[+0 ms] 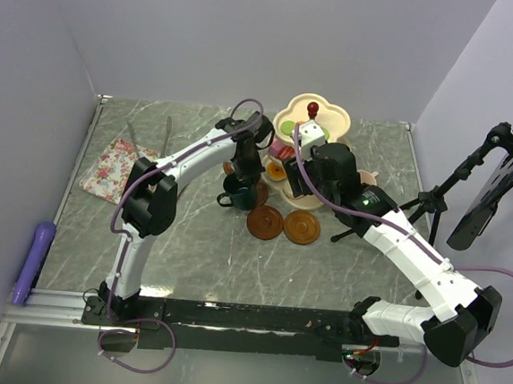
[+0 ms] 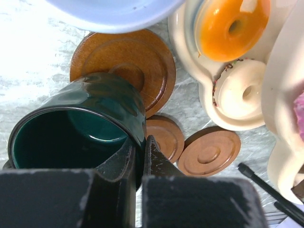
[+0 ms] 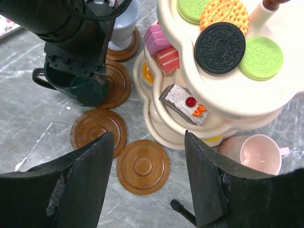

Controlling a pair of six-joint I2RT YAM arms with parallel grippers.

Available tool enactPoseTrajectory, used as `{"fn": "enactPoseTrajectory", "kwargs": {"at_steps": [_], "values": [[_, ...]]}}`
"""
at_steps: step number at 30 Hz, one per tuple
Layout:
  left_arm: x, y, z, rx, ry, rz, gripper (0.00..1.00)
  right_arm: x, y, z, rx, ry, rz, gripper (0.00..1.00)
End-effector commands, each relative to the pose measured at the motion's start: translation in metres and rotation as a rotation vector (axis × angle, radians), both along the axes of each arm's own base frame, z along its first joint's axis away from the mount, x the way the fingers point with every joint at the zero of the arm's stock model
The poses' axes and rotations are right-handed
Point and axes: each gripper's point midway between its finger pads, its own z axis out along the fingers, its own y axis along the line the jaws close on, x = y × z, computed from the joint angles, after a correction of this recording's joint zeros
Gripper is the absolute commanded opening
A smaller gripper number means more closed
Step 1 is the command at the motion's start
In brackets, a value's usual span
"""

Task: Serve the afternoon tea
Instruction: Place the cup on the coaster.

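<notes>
I need to let go of the dark green mug with my left gripper on the brown saucer [image 1: 254, 193] [image 2: 127, 74] between the grey-blue mug and the bare saucers.
My left gripper [image 2: 140, 142] is shut on the rim of the dark green mug [image 2: 76, 128], one finger inside and one outside. The mug is over a brown saucer [image 2: 137, 61]; I cannot tell whether it rests on it. My right gripper [image 3: 149, 137] hangs open and empty above a bare saucer [image 3: 142, 166], beside the cream three-tier stand [image 3: 228, 102]. Cookies, pink cakes [image 3: 161, 47] and a cherry-topped slice [image 3: 183, 102] sit on the tiers. A second bare saucer [image 3: 97, 130] lies to the left. The grey-blue mug [image 3: 124, 23] stands on its own saucer, and the pink mug [image 3: 259, 154] stands right of the stand.
A floral tray [image 1: 114, 171] lies at the far left with thin metal tongs [image 1: 167, 130] behind it. A purple object [image 1: 35, 261] lies off the table's left edge. A black tripod [image 1: 435, 203] stands at the right, with one leg tip [image 3: 183, 211] near my right fingers.
</notes>
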Motion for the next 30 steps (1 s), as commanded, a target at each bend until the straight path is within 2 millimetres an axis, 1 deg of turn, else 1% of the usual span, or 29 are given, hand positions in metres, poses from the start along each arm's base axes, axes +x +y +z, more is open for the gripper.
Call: {"fn": "enactPoseTrajectory", "kwargs": {"at_steps": [1, 5, 8, 11, 16, 22, 25, 30], "values": [[0.010, -0.006, 0.019, -0.035, -0.033, 0.081, 0.01, 0.000, 0.002, 0.029, 0.073, -0.075, 0.023, 0.68], [0.013, -0.005, 0.017, -0.021, -0.046, 0.103, 0.01, -0.002, 0.003, 0.027, 0.088, -0.073, 0.030, 0.68], [0.014, -0.009, 0.014, -0.033, -0.042, 0.103, 0.01, -0.003, 0.002, 0.026, 0.089, -0.076, 0.031, 0.68], [0.018, -0.014, 0.017, -0.049, -0.053, 0.104, 0.01, -0.004, 0.002, 0.025, 0.092, -0.075, 0.032, 0.68], [0.025, -0.016, 0.018, -0.042, -0.069, 0.110, 0.01, -0.004, 0.002, 0.025, 0.092, -0.076, 0.035, 0.68], [0.024, -0.017, 0.010, -0.038, -0.054, 0.107, 0.01, -0.004, 0.003, 0.022, 0.093, -0.069, 0.036, 0.68], [0.025, -0.021, 0.009, -0.051, -0.061, 0.102, 0.01, -0.004, 0.003, 0.021, 0.091, -0.068, 0.038, 0.68], [0.027, -0.019, 0.005, -0.033, -0.061, 0.097, 0.02, -0.004, 0.003, 0.021, 0.093, -0.064, 0.038, 0.68]]}}
